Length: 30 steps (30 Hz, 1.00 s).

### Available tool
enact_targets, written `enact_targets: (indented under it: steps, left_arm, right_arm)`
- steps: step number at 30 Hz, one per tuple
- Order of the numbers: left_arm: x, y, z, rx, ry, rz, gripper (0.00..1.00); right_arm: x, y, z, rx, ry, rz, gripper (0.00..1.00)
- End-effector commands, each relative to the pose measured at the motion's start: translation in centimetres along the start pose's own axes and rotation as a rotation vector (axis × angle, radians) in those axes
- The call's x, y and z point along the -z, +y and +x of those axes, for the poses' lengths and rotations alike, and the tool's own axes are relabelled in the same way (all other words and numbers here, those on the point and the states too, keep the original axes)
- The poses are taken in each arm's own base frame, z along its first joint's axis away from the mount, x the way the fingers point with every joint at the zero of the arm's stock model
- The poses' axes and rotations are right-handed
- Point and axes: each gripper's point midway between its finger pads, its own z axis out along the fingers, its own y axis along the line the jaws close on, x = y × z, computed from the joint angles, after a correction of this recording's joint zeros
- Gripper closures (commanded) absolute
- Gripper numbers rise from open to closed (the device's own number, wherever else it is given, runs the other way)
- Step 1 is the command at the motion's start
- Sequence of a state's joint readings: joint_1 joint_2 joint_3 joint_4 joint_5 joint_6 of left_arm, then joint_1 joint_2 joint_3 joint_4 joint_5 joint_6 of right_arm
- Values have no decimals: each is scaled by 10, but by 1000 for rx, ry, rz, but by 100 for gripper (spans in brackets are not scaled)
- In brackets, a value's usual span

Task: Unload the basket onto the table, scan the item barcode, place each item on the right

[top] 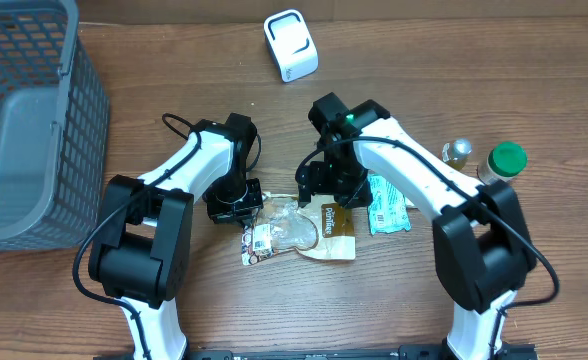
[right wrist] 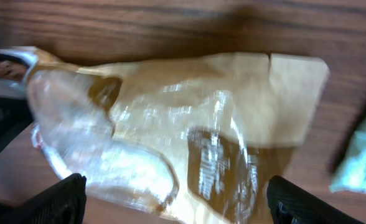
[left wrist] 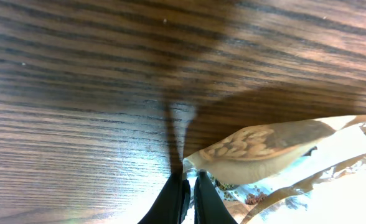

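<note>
The tan end of the snack bag [top: 343, 226] [right wrist: 253, 163], the end beside the teal packet, will be gripped by my right gripper.
The item is a clear-and-tan snack bag [top: 312, 230] lying flat on the wooden table between my two grippers. In the right wrist view the bag [right wrist: 170, 118] fills the frame, blurred, and my right gripper [right wrist: 189, 202] stands wide open above it with one finger on each side. My left gripper [left wrist: 190, 180] is shut, its tips right at the bag's corner [left wrist: 258, 146]; I cannot tell whether any film is pinched between them. The white scanner [top: 290, 45] stands at the back of the table. No barcode is readable in any view.
A grey mesh basket [top: 34, 120] fills the left side. A teal packet [top: 387, 205] lies just right of the bag. A small bottle [top: 458, 152] and a green-capped bottle [top: 504, 160] stand at the right.
</note>
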<state>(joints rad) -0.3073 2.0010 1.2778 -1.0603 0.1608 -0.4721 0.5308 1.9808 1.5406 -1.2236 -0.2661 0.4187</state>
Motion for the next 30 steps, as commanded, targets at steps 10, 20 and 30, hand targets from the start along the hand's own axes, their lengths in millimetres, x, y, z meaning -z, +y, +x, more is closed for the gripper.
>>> enact_targets:
  steps: [10, 20, 30]
  left_arm:
    - [-4, 1, 1, -7, -3, -7, 96]
    - [-4, 1, 1, -7, -2, -7, 96]
    - [-4, 1, 1, -7, -3, -6, 96]
  right_arm:
    - [-20, 7, 4, -38, -39, -50, 16]
    - [-65, -13, 2, -102, -91, -37, 16]
    - [-63, 31, 1, -70, -52, -285, 17]
